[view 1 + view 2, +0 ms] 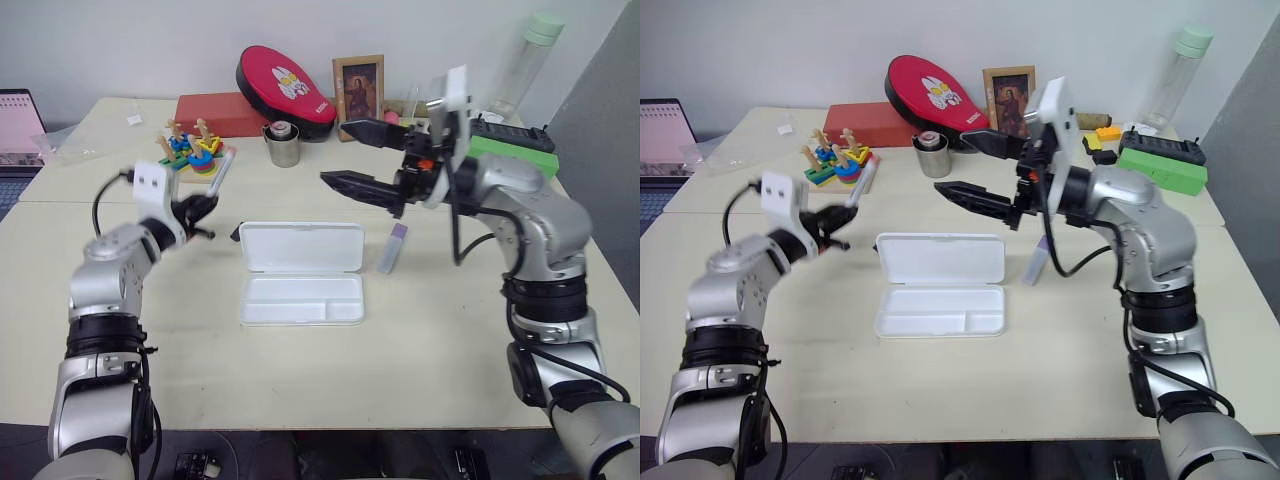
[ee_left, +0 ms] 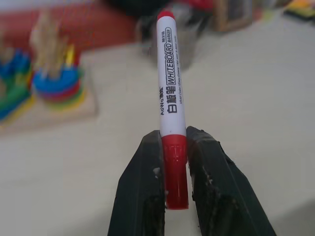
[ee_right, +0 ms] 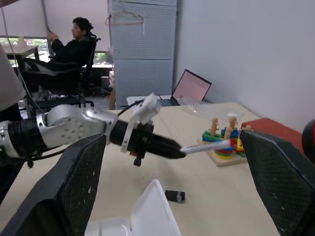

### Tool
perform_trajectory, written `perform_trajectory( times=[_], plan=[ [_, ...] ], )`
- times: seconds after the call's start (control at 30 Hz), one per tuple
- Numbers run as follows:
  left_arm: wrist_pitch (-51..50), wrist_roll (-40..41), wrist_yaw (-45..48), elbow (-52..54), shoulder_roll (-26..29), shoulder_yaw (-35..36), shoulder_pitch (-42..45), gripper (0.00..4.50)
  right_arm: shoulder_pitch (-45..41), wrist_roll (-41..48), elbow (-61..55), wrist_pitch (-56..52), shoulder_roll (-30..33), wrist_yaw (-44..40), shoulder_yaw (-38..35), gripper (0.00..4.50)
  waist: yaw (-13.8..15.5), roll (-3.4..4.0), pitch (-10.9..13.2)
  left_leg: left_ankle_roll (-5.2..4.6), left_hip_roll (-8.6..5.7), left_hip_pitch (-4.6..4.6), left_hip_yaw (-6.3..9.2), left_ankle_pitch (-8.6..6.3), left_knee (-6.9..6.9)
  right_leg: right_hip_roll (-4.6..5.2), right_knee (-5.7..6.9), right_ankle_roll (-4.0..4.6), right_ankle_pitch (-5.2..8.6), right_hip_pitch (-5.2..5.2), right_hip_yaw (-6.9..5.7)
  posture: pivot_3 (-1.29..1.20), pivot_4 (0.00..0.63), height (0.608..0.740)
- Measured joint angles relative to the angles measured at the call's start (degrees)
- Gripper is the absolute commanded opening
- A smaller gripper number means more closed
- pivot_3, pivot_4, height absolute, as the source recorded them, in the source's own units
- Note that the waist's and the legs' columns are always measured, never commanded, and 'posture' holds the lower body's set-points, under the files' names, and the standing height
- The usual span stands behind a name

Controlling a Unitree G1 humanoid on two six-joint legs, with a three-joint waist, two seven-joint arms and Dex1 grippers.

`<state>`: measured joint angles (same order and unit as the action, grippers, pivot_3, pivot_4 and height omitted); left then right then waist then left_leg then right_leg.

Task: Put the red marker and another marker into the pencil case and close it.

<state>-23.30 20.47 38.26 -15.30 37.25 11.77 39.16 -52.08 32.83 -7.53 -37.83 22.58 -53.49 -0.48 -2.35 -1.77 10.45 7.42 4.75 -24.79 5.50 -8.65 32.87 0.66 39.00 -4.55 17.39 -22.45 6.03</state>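
The red marker, which hangs above the table now, will be let go by my left gripper in the tray's long compartment (image 1: 300, 287), lengthwise beside the open lid.
My left gripper (image 1: 203, 212) is shut on the red marker (image 1: 224, 170), pinching its red cap (image 2: 175, 167) so the white barrel (image 2: 170, 88) sticks out past the fingertips. It hangs above the table, left of the pencil case (image 1: 300, 300). The white case lies open in the middle, lid (image 1: 300, 247) flat behind the tray. The other marker (image 1: 392, 247), short with a lilac cap, lies just right of the lid. My right gripper (image 1: 333, 152) hovers open and empty above the case's far right side, pointing left. The right wrist view shows the left gripper (image 3: 165, 146) holding the marker (image 3: 206, 146).
A small black clip (image 1: 236, 233) lies at the lid's left corner. Behind stand a ring-stacking toy (image 1: 195, 155), a metal cup (image 1: 284, 145), a red box (image 1: 215, 112), a red oval case (image 1: 285, 85), a photo frame (image 1: 358, 88) and a green block (image 1: 510, 155). A seated person (image 3: 74, 44) is far off.
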Motion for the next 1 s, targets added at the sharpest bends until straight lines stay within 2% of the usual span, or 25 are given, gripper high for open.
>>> perform_trajectory(
  times=[0.17,0.27,0.33,0.4,0.5,0.87,0.9,1.0],
  plan=[
    [-2.1,6.2,15.7,15.1,5.3,-5.0,1.6,0.41,4.3,2.4,-2.6,-1.4,4.5,-1.9,-0.6,4.5,-0.3,0.21,0.1,0.0,-0.04,0.03,0.15,0.0,-0.01,0.02,0.0,0.06,0.04,0.12,-0.13,0.0,0.15,0.74],
    [-4.0,8.5,24.9,20.2,8.6,-9.2,0.0,0.41,5.8,3.5,-4.1,-1.7,6.1,-2.4,-0.7,4.5,-1.0,0.45,0.2,-0.01,-0.03,0.05,0.18,0.0,0.0,0.01,0.04,0.06,0.05,0.12,-0.14,0.0,0.15,0.74],
    [-3.7,7.2,30.2,21.6,12.7,-12.9,-2.8,0.41,6.6,4.1,-5.2,-1.7,6.9,-2.5,-0.7,4.5,-1.7,0.48,0.3,-0.02,0.01,0.08,0.2,0.0,-0.01,-0.04,0.04,0.09,0.07,0.12,-0.14,0.0,0.15,0.74],
    [-1.8,2.6,34.3,20.7,16.4,-18.0,-6.1,0.41,8.1,4.2,-6.2,-1.7,8.6,-2.3,-0.8,4.5,-1.9,0.57,0.3,-0.02,-0.02,0.08,0.22,0.0,-0.02,-0.02,0.04,0.12,0.09,0.13,-0.15,0.0,0.15,0.74],
    [1.4,-3.4,35.7,16.3,16.8,-22.8,-7.8,0.41,10.6,4.2,-7.2,-1.7,9.1,-1.4,-0.6,4.5,-1.9,0.57,0.3,-0.02,-0.02,0.01,0.27,0.0,0.02,-0.02,0.04,0.12,0.1,0.1,-0.21,0.0,0.15,0.74],
    [5.6,-8.8,36.4,12.8,14.1,-25.0,-7.9,0.41,13.3,0.9,-9.2,-1.9,10.7,0.6,3.9,4.5,-1.3,0.58,0.3,-0.02,-0.02,0.0,0.31,0.0,0.02,-0.02,0.03,0.15,0.12,0.1,-0.25,0.0,0.15,0.74],
    [5.7,-8.9,36.4,12.8,14.0,-24.9,-7.9,0.76,13.3,0.4,-9.2,-1.9,10.7,0.6,4.1,4.5,-1.2,0.58,0.3,-0.02,-0.02,0.0,0.31,0.0,0.02,-0.02,0.03,0.15,0.12,0.11,-0.25,0.0,0.15,0.74],
    [6.1,-9.5,36.4,12.8,14.0,-24.9,-7.9,1.34,13.3,-0.5,-8.9,-1.9,10.7,0.9,4.6,4.5,-1.1,0.58,0.3,-0.02,-0.02,0.0,0.32,0.0,0.02,-0.02,0.03,0.15,0.12,0.11,-0.26,0.0,0.15,0.74]
  ],
)
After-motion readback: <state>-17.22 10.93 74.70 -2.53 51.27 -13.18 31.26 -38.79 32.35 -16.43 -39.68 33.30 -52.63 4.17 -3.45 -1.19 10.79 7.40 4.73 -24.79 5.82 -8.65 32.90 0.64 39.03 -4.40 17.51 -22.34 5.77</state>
